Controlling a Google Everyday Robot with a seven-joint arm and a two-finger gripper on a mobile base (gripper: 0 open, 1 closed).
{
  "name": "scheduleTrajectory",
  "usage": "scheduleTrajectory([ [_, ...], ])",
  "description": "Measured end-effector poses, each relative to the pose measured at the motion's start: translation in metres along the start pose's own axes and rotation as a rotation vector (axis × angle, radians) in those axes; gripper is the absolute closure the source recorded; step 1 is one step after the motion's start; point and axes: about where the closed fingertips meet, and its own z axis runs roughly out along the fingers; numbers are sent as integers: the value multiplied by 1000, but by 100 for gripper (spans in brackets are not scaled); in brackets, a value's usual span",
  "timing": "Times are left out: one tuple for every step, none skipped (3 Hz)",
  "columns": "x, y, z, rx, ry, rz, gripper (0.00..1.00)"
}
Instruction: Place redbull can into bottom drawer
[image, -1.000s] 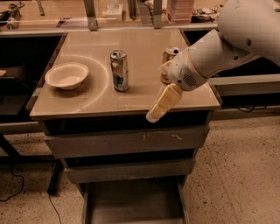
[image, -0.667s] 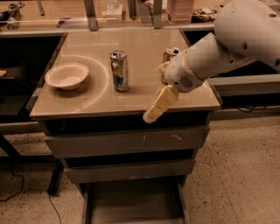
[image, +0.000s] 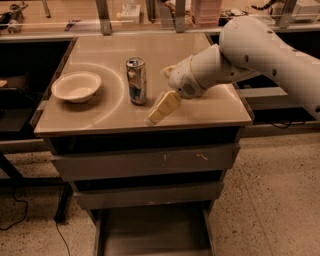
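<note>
The robot's gripper will next move to the middle of the redbull can's body (image: 137, 84) and close there while the can is still upright.
The redbull can (image: 136, 80) stands upright near the middle of the tan tabletop (image: 100, 117). My gripper (image: 160, 95) is just right of the can, low over the table and apart from it. It is open and empty, with one cream finger (image: 163, 107) pointing down-left toward the table's front edge. The bottom drawer (image: 150, 235) is pulled out below the table, and its flat grey floor is bare. The wider gold-brown can is hidden behind my arm.
A white bowl (image: 76, 86) sits on the table's left side. Two closed grey drawer fronts (image: 145, 162) lie under the tabletop. My white arm (image: 260, 50) reaches in from the right. Shelving and clutter run along the back.
My gripper and arm have moved left toward the redbull can. The wider can behind the arm no longer shows.
</note>
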Motion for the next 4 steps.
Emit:
scheduleTrajectory([
  [-12, -19, 18, 0, -31, -31, 0],
  [-20, -33, 30, -7, -51, -45, 0],
  [-26, -42, 42, -26, -61, -53, 0],
  [-32, -48, 53, -49, -66, -64, 0],
])
